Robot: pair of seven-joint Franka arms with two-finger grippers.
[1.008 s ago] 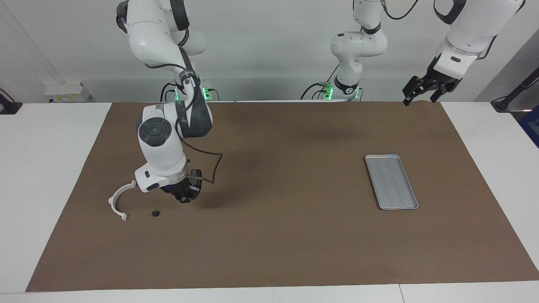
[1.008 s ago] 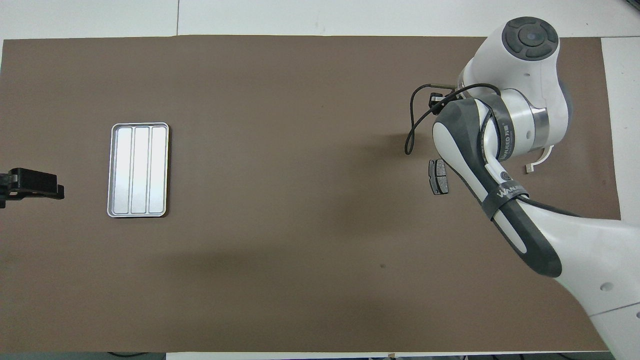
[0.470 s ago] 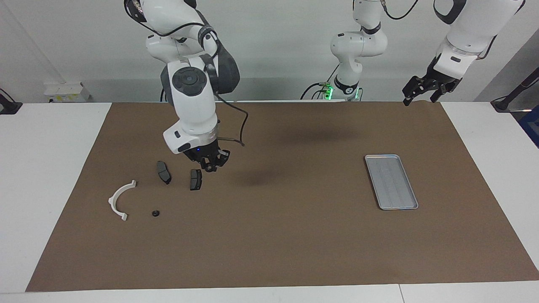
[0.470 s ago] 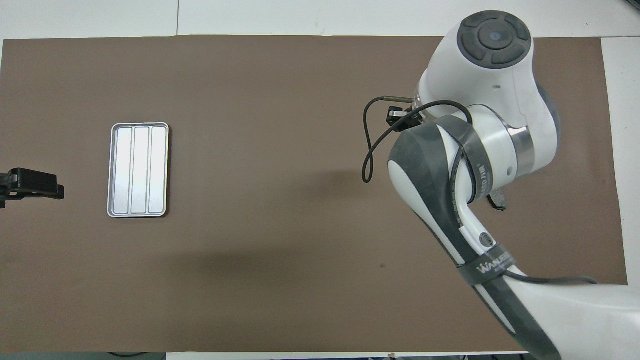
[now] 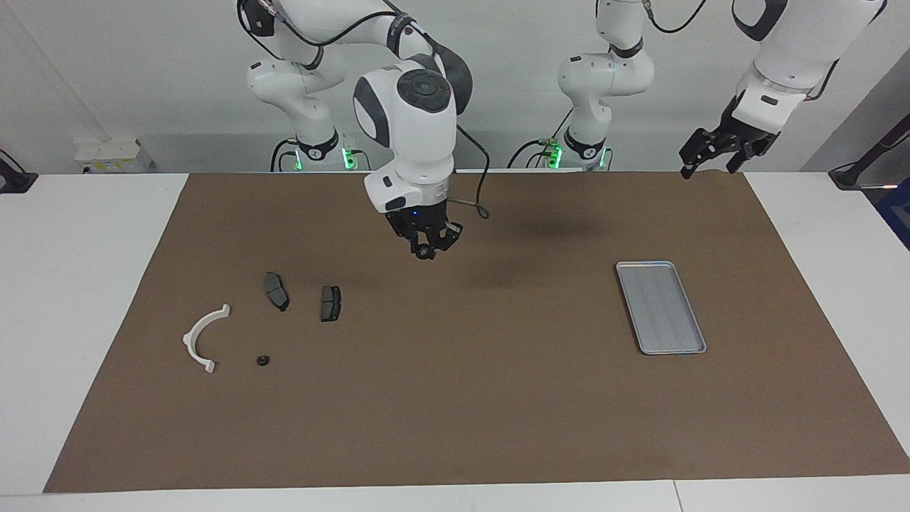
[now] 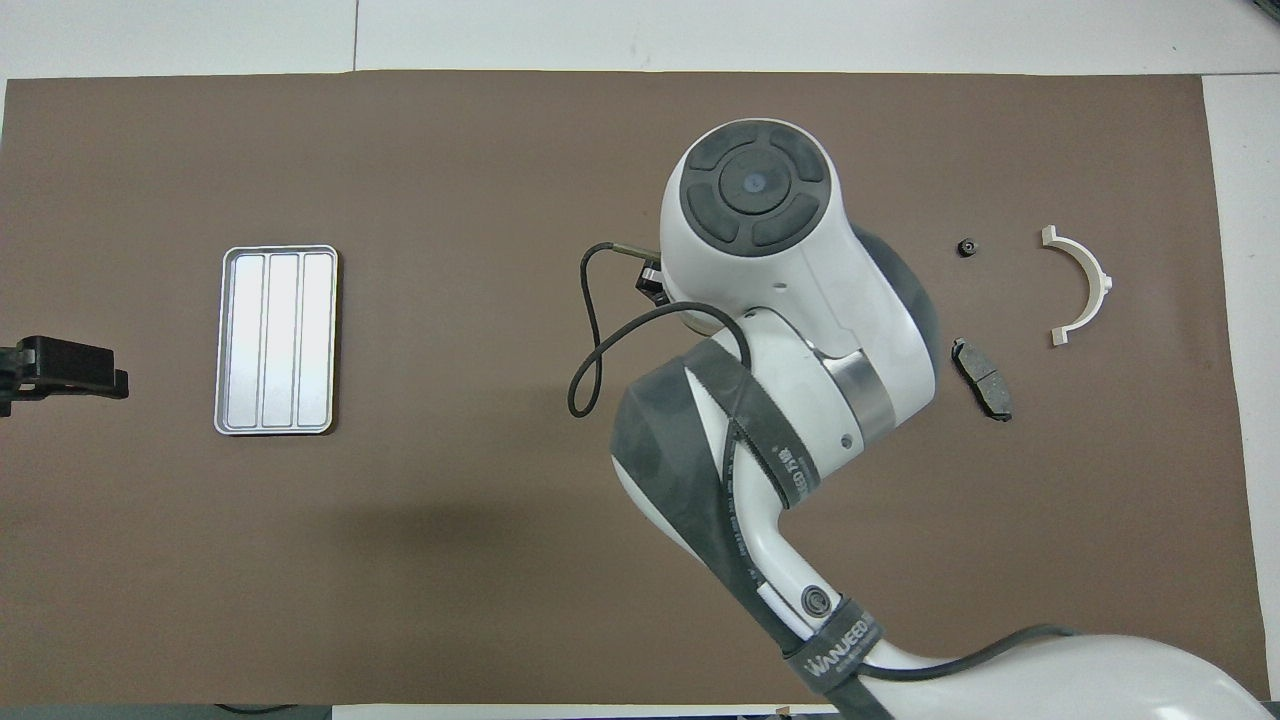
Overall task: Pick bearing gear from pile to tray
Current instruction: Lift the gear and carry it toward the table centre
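I need to release the bearing gear with my right gripper on the brown mat midway (image 6: pixel 609 355) between the silver tray and the pile. The gear now hangs over the mat's middle.
My right gripper (image 5: pixel 426 250) hangs over the mat's middle, between the pile and the tray, shut on a small black round bearing gear (image 5: pixel 424 252). In the overhead view the right arm's own wrist hides this gripper. The pile lies toward the right arm's end: two dark brake pads (image 5: pixel 276 290) (image 5: pixel 330 303), a white curved bracket (image 5: pixel 188 341) (image 6: pixel 1095 283) and a tiny black round piece (image 5: pixel 262 360) (image 6: pixel 966 246). The silver tray (image 5: pixel 661 307) (image 6: pixel 278 340) lies flat toward the left arm's end with nothing in it. My left gripper (image 5: pixel 716 155) (image 6: pixel 60 368) waits raised and open over that end's mat edge.
A brown mat (image 5: pixel 498 398) covers the table between white margins. Only one brake pad (image 6: pixel 982 377) shows from overhead; the right arm covers the other. A loose black cable (image 6: pixel 590 340) loops off the right wrist.
The right arm rose from low over the pile and swung toward the tray's end, staying shut. Both brake pads came back into view. The left arm stayed put.
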